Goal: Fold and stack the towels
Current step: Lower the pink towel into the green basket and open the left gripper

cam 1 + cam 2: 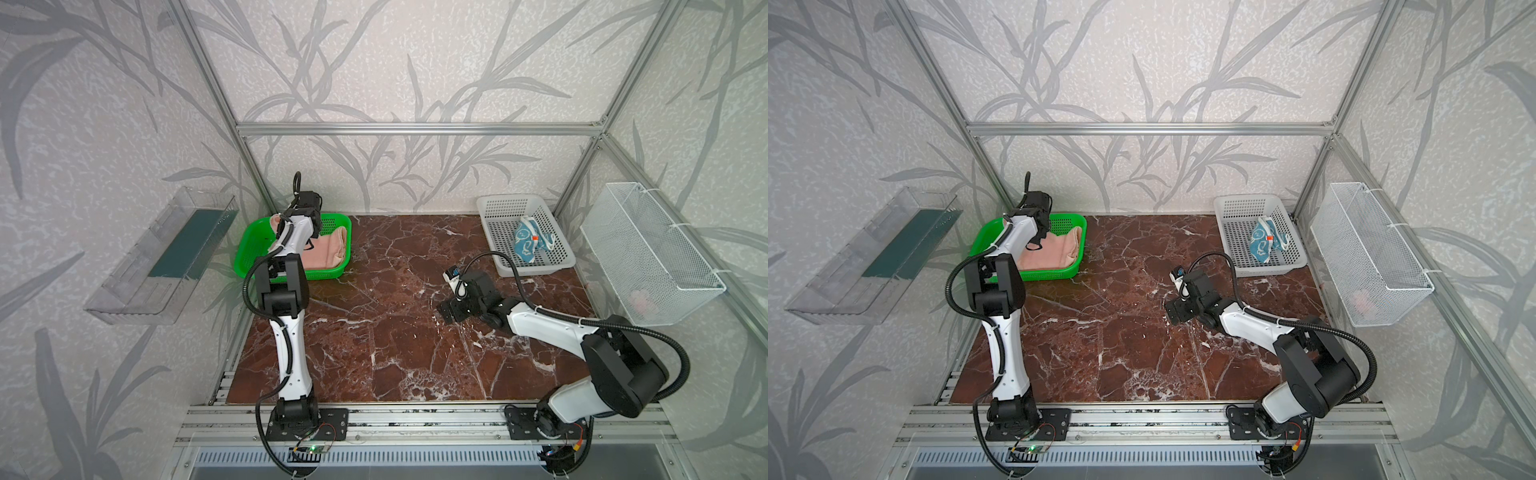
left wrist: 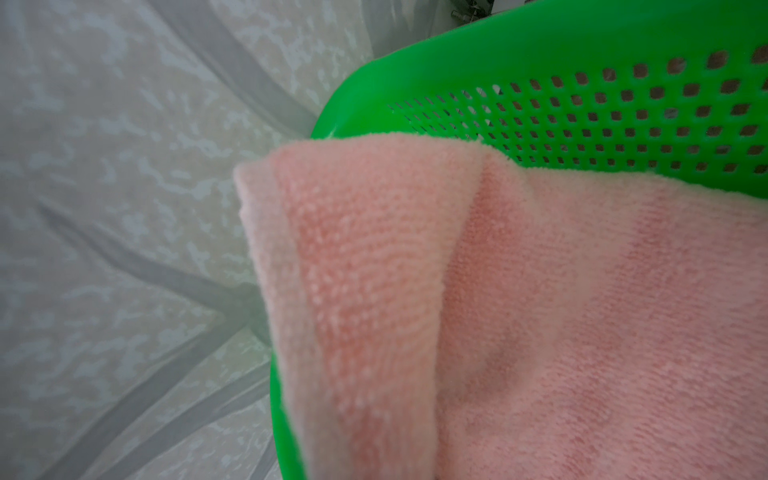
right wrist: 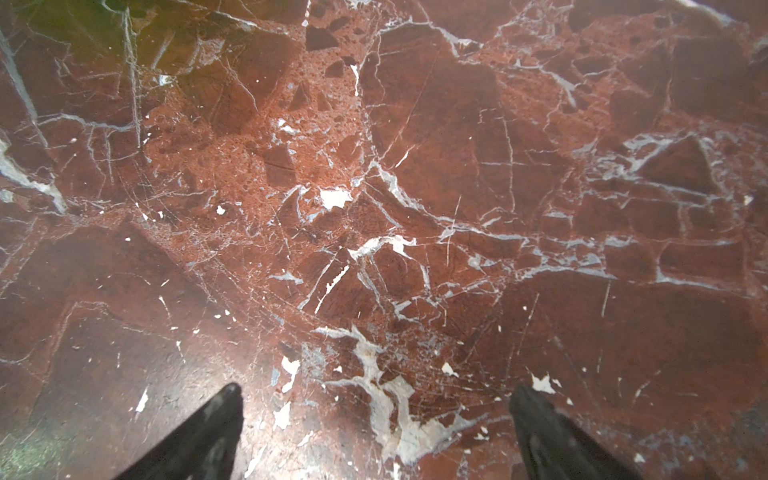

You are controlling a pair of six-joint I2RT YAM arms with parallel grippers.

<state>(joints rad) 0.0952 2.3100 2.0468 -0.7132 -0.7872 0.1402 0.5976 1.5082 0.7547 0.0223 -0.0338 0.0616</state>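
I will use my left gripper to release the raised corner of the pink towel, now pulled up out of the basket, inside the green basket's end (image 1: 256, 251) that is nearest the clear plastic bin.
A pink towel (image 1: 328, 253) lies in the green basket (image 1: 330, 273) at the back left. One of its corners (image 2: 365, 266) is pulled up out of the basket. My left gripper (image 1: 277, 224) hangs over the basket's back rim, shut on that raised corner; the cloth hides its jaws in the left wrist view. A small teal towel (image 1: 530, 242) with white faces sits crumpled in the grey basket (image 1: 536, 271) at the back right. My right gripper (image 3: 376, 390) hovers low over the bare marble table (image 3: 415, 166), right of centre, open and empty.
A white wire basket (image 1: 648, 253) hangs on the right wall with something pinkish in it. A clear plastic bin (image 1: 166, 257) is fixed to the left wall. Aluminium frame posts stand at the back corners behind both baskets.
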